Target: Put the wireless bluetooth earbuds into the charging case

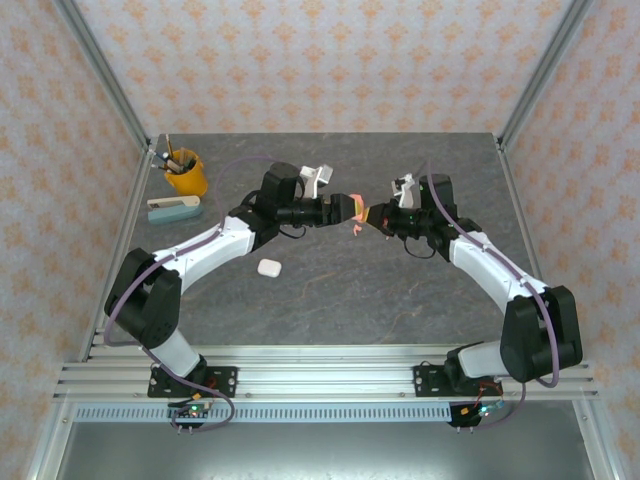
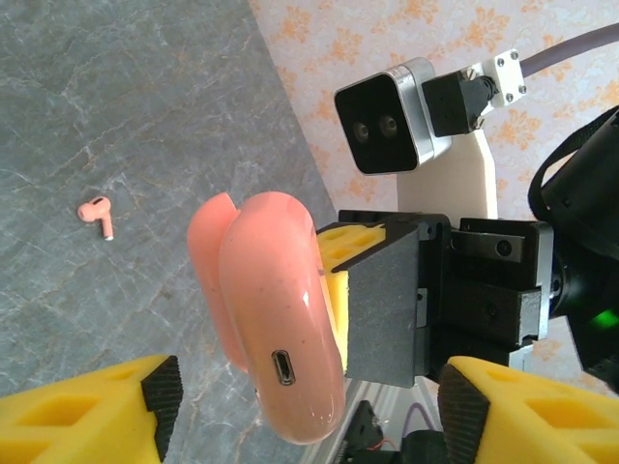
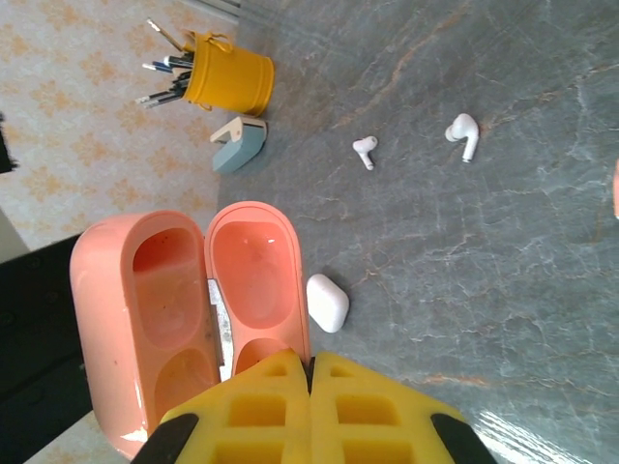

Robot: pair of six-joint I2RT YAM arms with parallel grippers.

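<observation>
The bottom of the charging case faces my left gripper while my right gripper pinches the case's lid, so my left gripper should turn around and take the case body's narrow end (image 2: 275,209).
A salmon-orange charging case (image 3: 253,271) hangs open above the table, both hollow halves facing the right wrist camera. My right gripper (image 3: 311,372) is shut on the rim of one half. In the left wrist view the closed back of the case (image 2: 280,329), with its charging port, sits between the spread fingers of my left gripper (image 2: 309,406), which is open and touches neither side. One salmon earbud (image 2: 97,213) lies on the table below. Two white earbuds (image 3: 365,150) (image 3: 464,135) lie further out on the slate top. Both grippers meet mid-table (image 1: 357,211).
A closed white case (image 1: 268,267) lies on the table near the left arm. At the back left stand a yellow pen cup (image 1: 186,173) and a teal stapler (image 1: 175,208). Frame posts and patterned walls ring the table.
</observation>
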